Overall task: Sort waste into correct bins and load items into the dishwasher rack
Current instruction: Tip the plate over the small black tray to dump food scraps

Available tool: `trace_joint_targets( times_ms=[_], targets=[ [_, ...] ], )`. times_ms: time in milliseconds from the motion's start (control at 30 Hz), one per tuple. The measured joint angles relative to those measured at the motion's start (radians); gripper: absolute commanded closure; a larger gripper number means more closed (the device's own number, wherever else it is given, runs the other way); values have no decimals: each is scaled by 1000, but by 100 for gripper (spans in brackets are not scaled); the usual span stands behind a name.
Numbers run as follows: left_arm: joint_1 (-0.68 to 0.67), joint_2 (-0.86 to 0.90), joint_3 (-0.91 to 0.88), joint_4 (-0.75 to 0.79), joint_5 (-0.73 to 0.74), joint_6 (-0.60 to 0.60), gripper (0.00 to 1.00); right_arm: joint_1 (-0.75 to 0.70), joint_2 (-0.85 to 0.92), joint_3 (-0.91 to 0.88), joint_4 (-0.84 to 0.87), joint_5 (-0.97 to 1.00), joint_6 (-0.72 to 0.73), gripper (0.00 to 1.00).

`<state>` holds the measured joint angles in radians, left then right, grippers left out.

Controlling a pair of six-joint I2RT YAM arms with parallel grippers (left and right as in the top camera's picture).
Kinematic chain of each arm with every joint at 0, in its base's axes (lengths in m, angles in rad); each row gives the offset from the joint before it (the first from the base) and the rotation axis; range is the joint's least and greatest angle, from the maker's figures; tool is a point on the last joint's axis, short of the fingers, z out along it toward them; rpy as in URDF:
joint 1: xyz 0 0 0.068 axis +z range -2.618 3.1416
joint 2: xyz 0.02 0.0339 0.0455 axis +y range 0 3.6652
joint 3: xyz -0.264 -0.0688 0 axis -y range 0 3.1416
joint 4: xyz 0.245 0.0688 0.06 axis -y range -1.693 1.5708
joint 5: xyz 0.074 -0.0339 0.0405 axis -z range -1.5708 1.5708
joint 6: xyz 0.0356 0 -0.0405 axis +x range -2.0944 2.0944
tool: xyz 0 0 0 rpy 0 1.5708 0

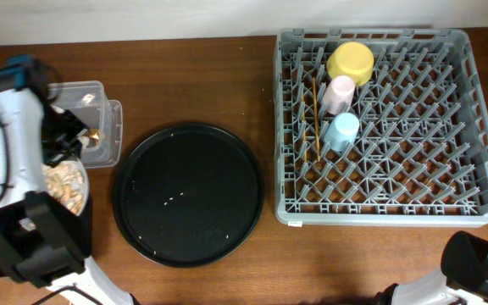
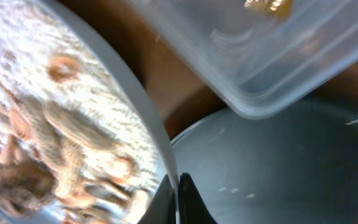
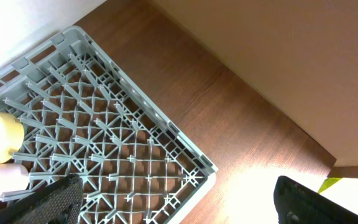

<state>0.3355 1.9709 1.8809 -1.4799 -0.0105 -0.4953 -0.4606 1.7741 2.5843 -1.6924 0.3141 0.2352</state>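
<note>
The robot's left gripper should release the round grey-white plate in the middle of the large round black tray [image 1: 189, 191].
My left gripper [image 2: 178, 194] is shut on the rim of the round grey-white plate [image 2: 157, 134]. The plate holds beige-brown food scraps [image 2: 48, 143] with rice-like crumbs. In the overhead view the plate [image 1: 64, 185] is at the far left, just in front of the clear plastic box [image 1: 91, 119], with the left gripper [image 1: 73, 151] at its far rim. A small brown-gold piece [image 1: 97, 135] lies in the box. The grey dishwasher rack [image 1: 481, 152] holds the yellow bowl [image 1: 350, 61], pink cup [image 1: 339, 93], light-blue cup [image 1: 341, 131] and chopsticks [image 1: 314, 119]. My right gripper [image 3: 179, 205] is open and empty above the rack's corner [image 3: 197, 168]. The flat black rectangular tray is hidden.
The large round black tray [image 1: 187, 193] lies between the plate and the rack, with a few white crumbs on it. It also shows in the left wrist view [image 2: 278, 168] under the clear box [image 2: 260, 68]. My right arm [image 1: 481, 264] is at the bottom right edge.
</note>
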Motion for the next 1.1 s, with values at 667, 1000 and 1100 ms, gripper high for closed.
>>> trace_joint_targets(
  times_ms=[667,1000,1100],
  targets=[
    [650,0,-53,-25,842,407,100,0,0,0,0,0,0,1],
    [754,0,-180,-34,1100,586,100,0,0,0,0,0,0,2],
    [758,0,-182,-107,1126,602,100,0,0,0,0,0,0,2]
  ],
)
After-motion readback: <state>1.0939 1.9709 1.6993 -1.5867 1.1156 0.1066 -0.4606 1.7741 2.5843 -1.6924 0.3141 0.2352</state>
